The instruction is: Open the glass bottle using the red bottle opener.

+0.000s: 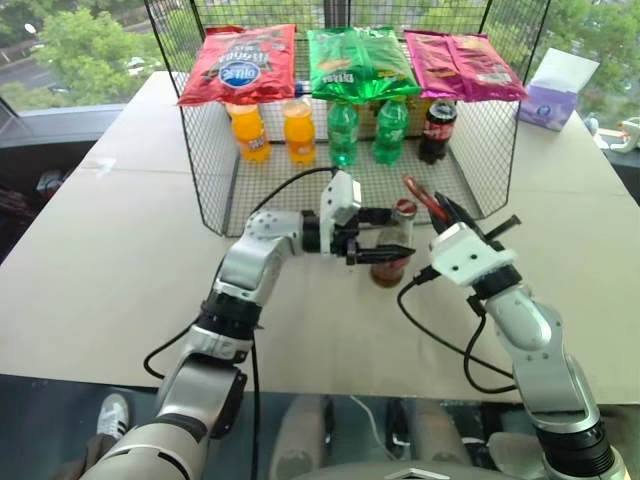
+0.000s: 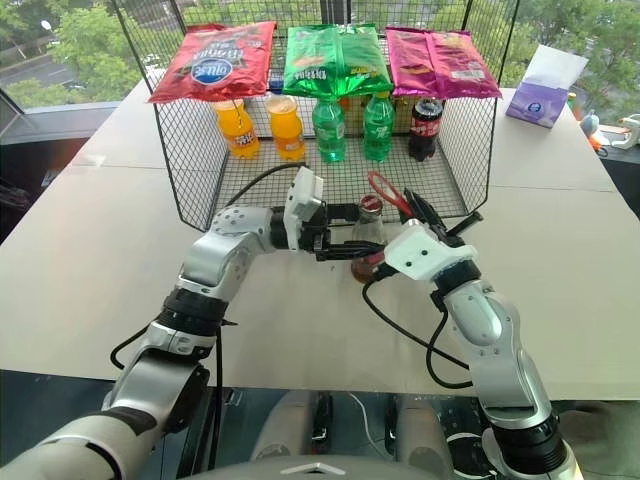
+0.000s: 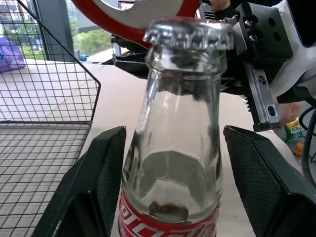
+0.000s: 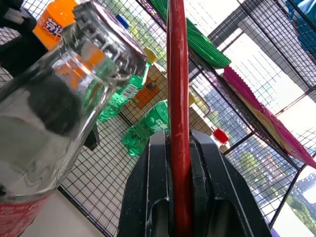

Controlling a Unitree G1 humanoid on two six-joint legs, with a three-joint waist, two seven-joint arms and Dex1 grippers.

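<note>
The open fingers of my left gripper leave gaps around the glass bottle's shoulder (image 3: pixel 169 217), so they should close there, above the bottle's red label, before the opener meets the bottle's cap.
The glass bottle (image 1: pixel 393 262) stands upright on the table just in front of the wire rack, its crown cap (image 3: pixel 190 34) still on. My left gripper (image 1: pixel 385 235) reaches in level from the left. Its black fingers (image 3: pixel 103 177) flank the bottle's shoulder with narrow gaps, so it is open. My right gripper (image 1: pixel 445 212) is shut on the handle of the red bottle opener (image 1: pixel 424 196). The opener's ring head (image 3: pixel 98 10) hovers just above and behind the cap, and its red shaft (image 4: pixel 177 98) stands beside the bottle's neck (image 4: pixel 49 123).
A black wire rack (image 1: pixel 210 190) stands right behind the bottle. It holds orange soda bottles (image 1: pixel 250 130), green bottles (image 1: pixel 343 130) and a cola bottle (image 1: pixel 437 128), with snack bags (image 1: pixel 240 62) on top. A tissue box (image 1: pixel 552 95) sits at the back right. Cables (image 1: pixel 440 335) trail over the tabletop.
</note>
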